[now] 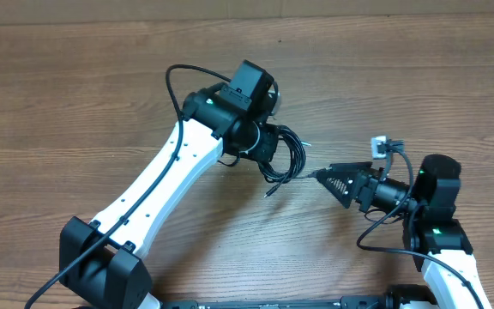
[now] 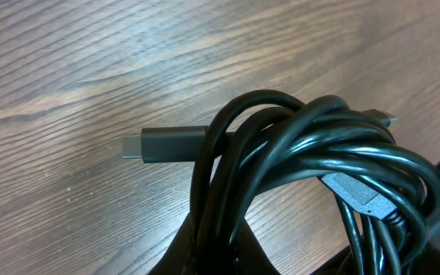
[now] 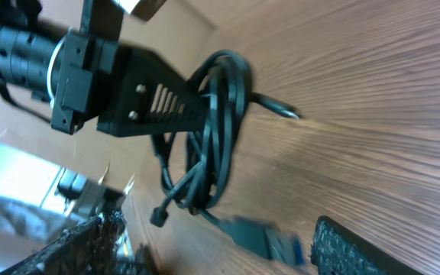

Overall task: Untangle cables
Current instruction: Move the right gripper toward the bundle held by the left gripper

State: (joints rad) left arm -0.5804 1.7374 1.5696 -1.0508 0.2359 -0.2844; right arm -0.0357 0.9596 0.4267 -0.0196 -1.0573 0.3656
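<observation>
The black cable bundle will go down on the wooden table just off my right gripper's tips [image 1: 275, 170], dropped there by my left gripper.
The cables [image 1: 288, 156] form one tangled black bundle, lifted slightly over the wooden table. My left gripper [image 1: 268, 142] is shut on the loops, and its jaws pinch several strands [image 2: 218, 229]. In the left wrist view a dark plug [image 2: 163, 143] sticks out left of the bundle [image 2: 312, 153] and a grey plug [image 2: 354, 191] lies among the strands. My right gripper [image 1: 316, 174] points at the bundle from the right and is closing. In the right wrist view a blurred plug with a blue tip [image 3: 270, 238] lies between its fingers [image 3: 365, 248], below the bundle [image 3: 212, 114].
A loose plug end [image 1: 268, 193] hangs below the bundle and a thin silver tip [image 1: 309, 144] pokes out to its right. Thicker black arm wires [image 1: 376, 245] loop beside the right arm. Bare wooden table [image 1: 75, 86] spreads to the left and far side.
</observation>
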